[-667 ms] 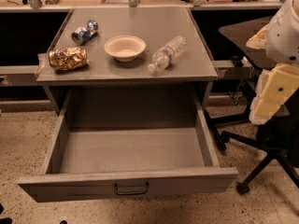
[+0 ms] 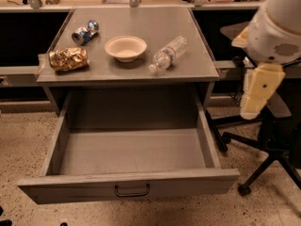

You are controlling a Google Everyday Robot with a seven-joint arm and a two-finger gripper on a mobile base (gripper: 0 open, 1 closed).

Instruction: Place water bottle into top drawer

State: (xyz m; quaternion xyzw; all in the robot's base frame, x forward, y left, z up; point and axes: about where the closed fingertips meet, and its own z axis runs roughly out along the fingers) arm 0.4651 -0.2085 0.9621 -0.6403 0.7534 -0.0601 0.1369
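Next, I move my gripper to the water bottle and close it on the end of its body (image 2: 162,60) beside the white cap.
The water bottle (image 2: 168,54) lies on its side on the grey table top (image 2: 197,67), right of the bowl, with its white cap towards the front edge. The top drawer (image 2: 129,157) is pulled wide open below the table top and nothing lies in it; its dark loop handle (image 2: 132,190) is centred on the front panel. My gripper (image 2: 259,92), a cream-coloured piece hanging from the white arm (image 2: 275,27), is at the right, beyond the table's right edge, well apart from the bottle and holding nothing that I can see.
A cream bowl (image 2: 125,47) sits mid-table. A dented blue-and-silver can (image 2: 85,32) and a crumpled gold can lie at the left. A black office chair base (image 2: 263,159) stands on the floor right of the drawer. A light wood-coloured counter runs along the back.
The arm with the gripper has shifted a little to the left, towards the table. The bottle, the bowl and the drawer have not moved.
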